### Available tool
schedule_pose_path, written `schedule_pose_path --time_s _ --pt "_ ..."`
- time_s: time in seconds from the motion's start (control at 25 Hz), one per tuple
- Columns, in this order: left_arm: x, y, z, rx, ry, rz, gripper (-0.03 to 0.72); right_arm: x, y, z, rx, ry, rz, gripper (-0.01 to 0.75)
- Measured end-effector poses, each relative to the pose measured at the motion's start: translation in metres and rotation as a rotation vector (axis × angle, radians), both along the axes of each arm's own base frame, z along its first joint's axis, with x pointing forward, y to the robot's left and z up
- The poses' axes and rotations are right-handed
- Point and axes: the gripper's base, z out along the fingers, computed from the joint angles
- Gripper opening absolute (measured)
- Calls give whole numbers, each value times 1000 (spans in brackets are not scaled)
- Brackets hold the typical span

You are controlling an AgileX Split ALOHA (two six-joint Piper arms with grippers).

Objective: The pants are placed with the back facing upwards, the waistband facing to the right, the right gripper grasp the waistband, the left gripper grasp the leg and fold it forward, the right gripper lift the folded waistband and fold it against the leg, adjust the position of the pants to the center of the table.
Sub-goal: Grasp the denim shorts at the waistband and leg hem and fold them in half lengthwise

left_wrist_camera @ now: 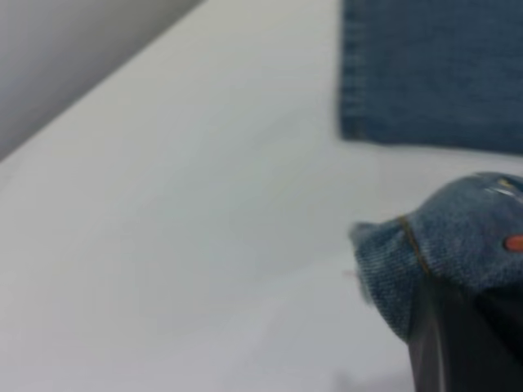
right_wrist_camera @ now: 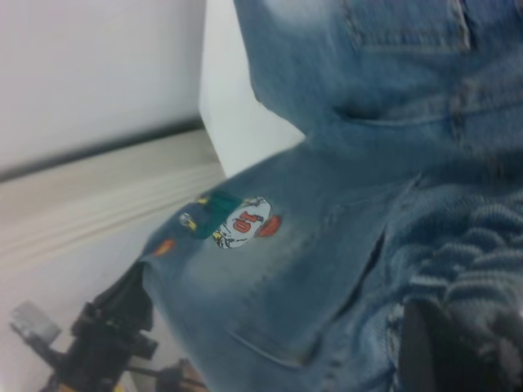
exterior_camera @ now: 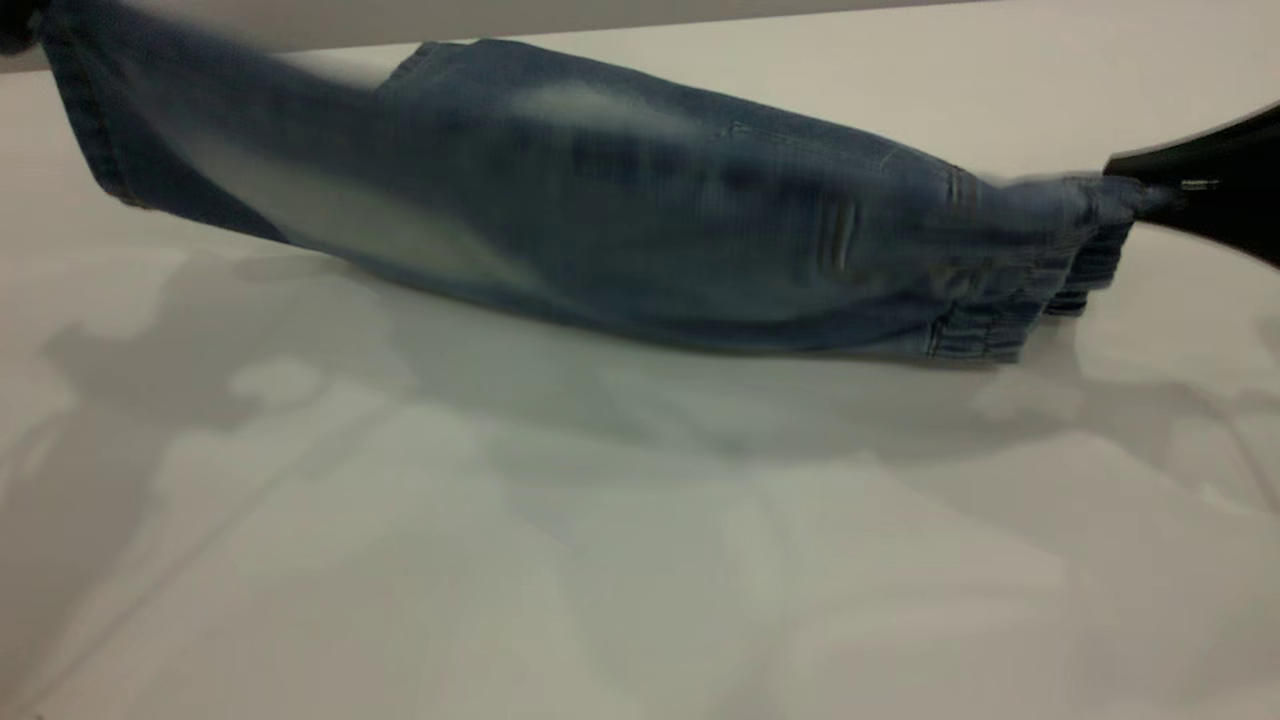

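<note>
My left gripper should release the hem of the lifted leg near the far edge of the table, beside the other leg's hem (exterior_camera: 365, 62).
The pants (exterior_camera: 600, 200), blue denim shorts with pale patches, hang stretched between both grippers over the far part of the table (exterior_camera: 640, 560), sagging onto it in the middle. My right gripper (exterior_camera: 1150, 195) is shut on the gathered waistband (exterior_camera: 1010, 300) at the right; up close the ruched band (right_wrist_camera: 466, 253) bunches over its dark finger (right_wrist_camera: 425, 351). My left gripper (left_wrist_camera: 445, 306) is shut on the hem of the leg (left_wrist_camera: 441, 245), lifted at the far left. The player print (right_wrist_camera: 245, 222) shows on that leg. The other leg's hem (left_wrist_camera: 433, 73) lies flat.
The table's far edge (exterior_camera: 330, 45) runs just behind the pants, with a grey wall (exterior_camera: 500, 15) beyond. The left arm's black and yellow body (right_wrist_camera: 106, 343) shows past the leg. Bare tabletop spreads across the whole near half.
</note>
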Motion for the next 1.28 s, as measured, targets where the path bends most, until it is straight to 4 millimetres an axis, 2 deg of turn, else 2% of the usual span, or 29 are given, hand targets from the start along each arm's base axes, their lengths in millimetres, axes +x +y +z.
schedule_pose_path --time_s 0.16,0.28,0.52,0.72,0.84,1.0,1.28 --pt "33 0 -3 -6 -19 4 36 22 -7 8 19 -5 -30 25" --pt "60 -4 -13 -12 -23 -5 36 37 -14 9 -8 22 -67 25" --pt "112 -10 -36 -14 -20 -5 36 60 -29 3 -131 97 -164 25" --pt "146 -28 -52 31 -23 -67 36 77 -24 -7 -180 136 -172 25" --pt "161 -43 -57 51 -24 -101 36 89 -16 -14 -200 148 -158 25" --pt "178 -51 -66 65 -25 -107 36 104 -15 -20 -194 157 -165 25" --pt "184 -51 -92 106 8 -136 36 108 -16 -23 -190 151 -161 29"
